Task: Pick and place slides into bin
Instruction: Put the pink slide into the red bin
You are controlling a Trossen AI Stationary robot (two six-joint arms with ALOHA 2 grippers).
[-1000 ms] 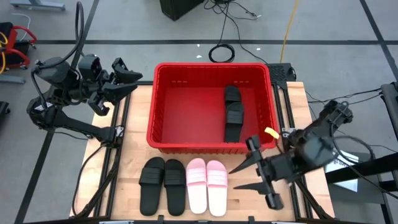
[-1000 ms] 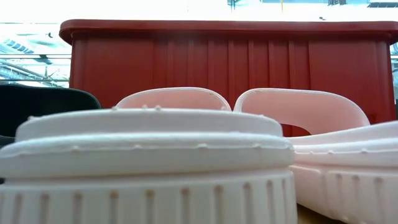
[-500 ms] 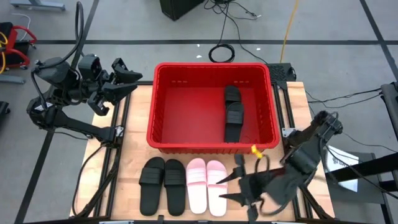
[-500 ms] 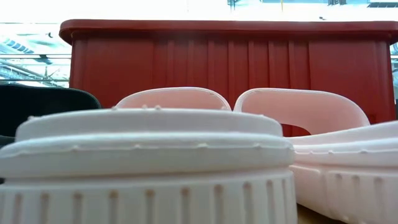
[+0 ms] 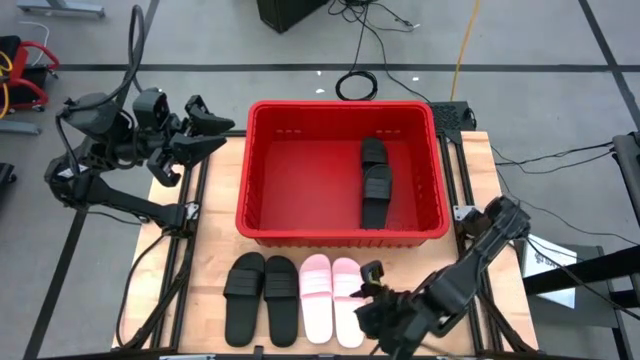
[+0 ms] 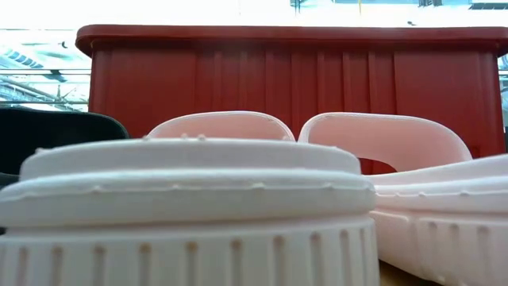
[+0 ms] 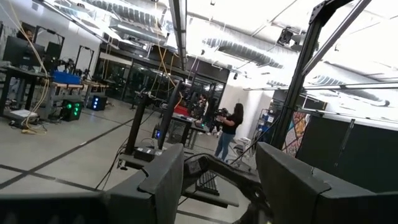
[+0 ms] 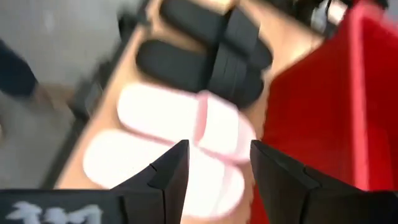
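Note:
Next, my right gripper grabs the strap's outer edge [image 5: 356,294] [image 8: 196,189] on the pink slide farther from the black slides beside the pink pair.
Two light pink slides [image 5: 333,298] and two black slides [image 5: 262,297] lie side by side, soles down, on the wooden table in front of the red bin [image 5: 340,104]. Two more black slides [image 5: 376,180] lie on the bin's floor at its right. My right gripper [image 5: 368,295] hangs open just right of the pink pair, slanting down at it; in its wrist view the pink slides [image 8: 180,137] lie beyond the open fingers [image 8: 219,168]. My left gripper [image 5: 210,135] waits open, raised beyond the bin's far left corner.
The low view looks across the pink slides [image 6: 190,206] to the bin's ribbed wall [image 6: 294,71], with a black slide [image 6: 55,131] at the left. Bare table shows left and right of the slides. A person [image 7: 229,127] stands far off in the room.
My right gripper has come down and toward the table's near-left, from beside the bin's near right corner to the right side of the pink slides. It has tipped from roughly level to slanting downward. The slides have not moved.

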